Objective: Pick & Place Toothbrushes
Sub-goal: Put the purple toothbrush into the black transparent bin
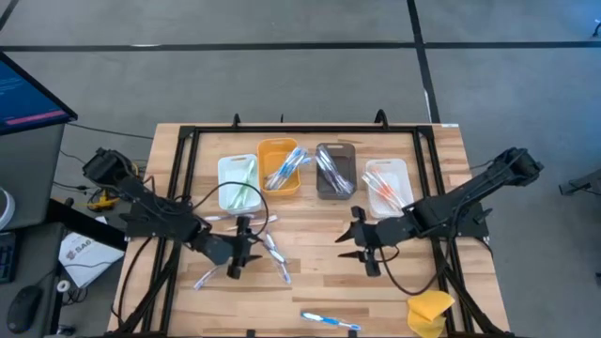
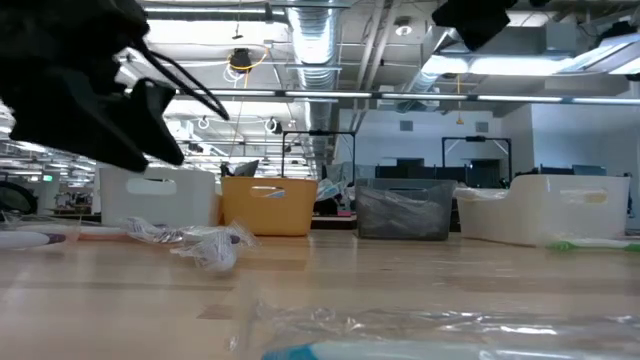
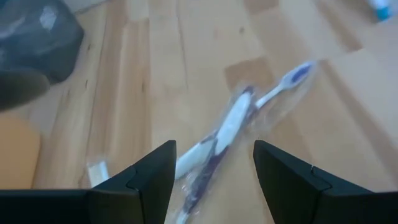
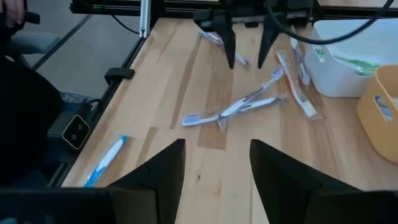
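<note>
The robot's left gripper will close on the purple part (image 1: 269, 241) (image 3: 198, 185) of the white-and-purple toothbrush, toward the end of the toothbrush that is nearer the bins.
Several wrapped toothbrushes (image 1: 270, 248) lie flat on the wooden table, near the middle. My left gripper (image 1: 246, 250) hangs open just above them. In the left wrist view a white-and-purple toothbrush (image 3: 231, 124) lies on the wood ahead of the gripper (image 3: 214, 168), in line with the gap between the fingers and untouched. A blue toothbrush (image 1: 329, 321) lies alone at the near edge. My right gripper (image 1: 349, 244) is open and holds nothing, right of the pile. It faces the pile (image 4: 239, 107) from some way off.
Four small bins stand in a row at the far side: white (image 1: 238, 180), orange (image 1: 279, 167), grey (image 1: 335, 169) and white (image 1: 388, 183), each with toothbrushes inside. A yellow sponge-like lump (image 1: 429, 310) sits at the near right corner. Bare wood lies between the two grippers.
</note>
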Action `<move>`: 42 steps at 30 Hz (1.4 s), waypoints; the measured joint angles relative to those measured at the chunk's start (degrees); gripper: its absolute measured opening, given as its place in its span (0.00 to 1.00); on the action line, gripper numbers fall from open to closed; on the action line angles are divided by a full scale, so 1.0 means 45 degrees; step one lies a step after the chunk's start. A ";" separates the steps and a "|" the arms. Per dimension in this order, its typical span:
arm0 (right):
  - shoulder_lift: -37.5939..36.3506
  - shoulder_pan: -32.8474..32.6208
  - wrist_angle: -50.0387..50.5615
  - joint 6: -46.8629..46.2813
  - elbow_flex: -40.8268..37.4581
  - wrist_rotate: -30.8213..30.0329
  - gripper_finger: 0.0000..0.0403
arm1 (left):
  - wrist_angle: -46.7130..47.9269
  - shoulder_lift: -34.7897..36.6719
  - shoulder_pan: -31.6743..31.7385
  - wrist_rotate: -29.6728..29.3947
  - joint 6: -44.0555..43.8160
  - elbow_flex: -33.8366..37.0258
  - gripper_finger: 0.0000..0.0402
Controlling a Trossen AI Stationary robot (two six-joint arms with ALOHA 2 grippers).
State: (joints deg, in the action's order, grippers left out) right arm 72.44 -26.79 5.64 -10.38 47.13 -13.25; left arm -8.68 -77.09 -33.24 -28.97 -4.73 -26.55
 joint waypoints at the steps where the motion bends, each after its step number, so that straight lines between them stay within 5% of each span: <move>1: 0.0000 0.0000 -0.0218 0.0055 -0.0123 -0.0016 0.43 | 0.0042 -0.0128 0.0108 0.0005 0.0000 0.0000 0.52; 32: 0.0000 0.0568 -0.1193 0.0075 -0.0802 -0.0021 0.43 | 0.0480 -0.2524 0.2164 0.2694 -0.0759 -0.0029 0.51; 42: 0.0000 0.0568 -0.1178 0.0080 -0.0802 -0.0021 0.43 | 0.0790 -0.2538 0.2426 0.3444 -0.0850 -0.0039 0.25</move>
State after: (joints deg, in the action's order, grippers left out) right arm 72.44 -24.23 0.34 -10.02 43.53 -13.34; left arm -5.13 -88.51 -22.33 -13.48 -8.56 -26.72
